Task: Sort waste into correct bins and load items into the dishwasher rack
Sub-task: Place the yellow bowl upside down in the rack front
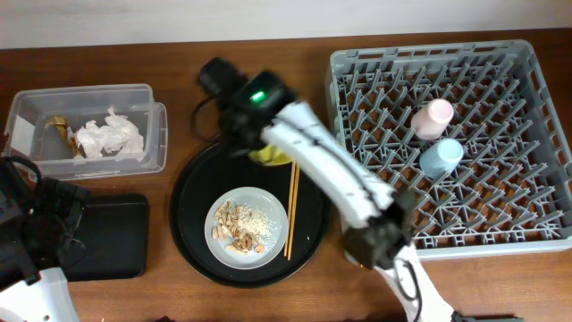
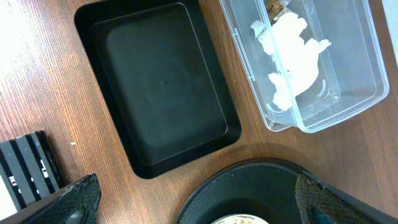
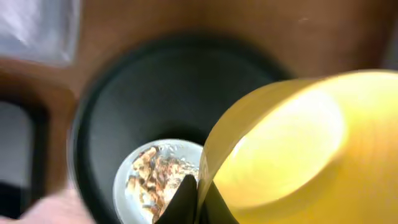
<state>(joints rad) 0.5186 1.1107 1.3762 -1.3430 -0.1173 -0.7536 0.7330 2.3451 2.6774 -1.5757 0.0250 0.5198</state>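
Note:
I need to let go of the yellow bowl with my right gripper in the grey rack (image 1: 436, 212), between the light-blue cup and the near edge of the rack. The bowl is now above the round black tray.
My right gripper (image 3: 198, 200) is shut on the rim of the yellow bowl (image 3: 298, 143), which it holds above the round black tray; in the overhead view the bowl (image 1: 272, 158) peeks out under the arm. The grey plate (image 1: 248, 226) with peanut shells and crumbs lies on that tray, with the chopsticks (image 1: 291, 207) beside it. The pink cup (image 1: 435, 116) and light-blue cup (image 1: 441, 156) stand in the grey rack (image 1: 536, 80). The napkin (image 2: 292, 62) and brown wrapper (image 2: 273, 7) lie in the clear box (image 2: 348, 81). My left gripper (image 2: 199, 208) is open and empty beside the flat black tray (image 2: 161, 87).
The large round black tray (image 1: 192, 201) sits at the table's middle, between the flat black tray (image 1: 112, 237) and the rack. My right arm (image 1: 331, 174) reaches across the round tray. The right wrist view is blurred.

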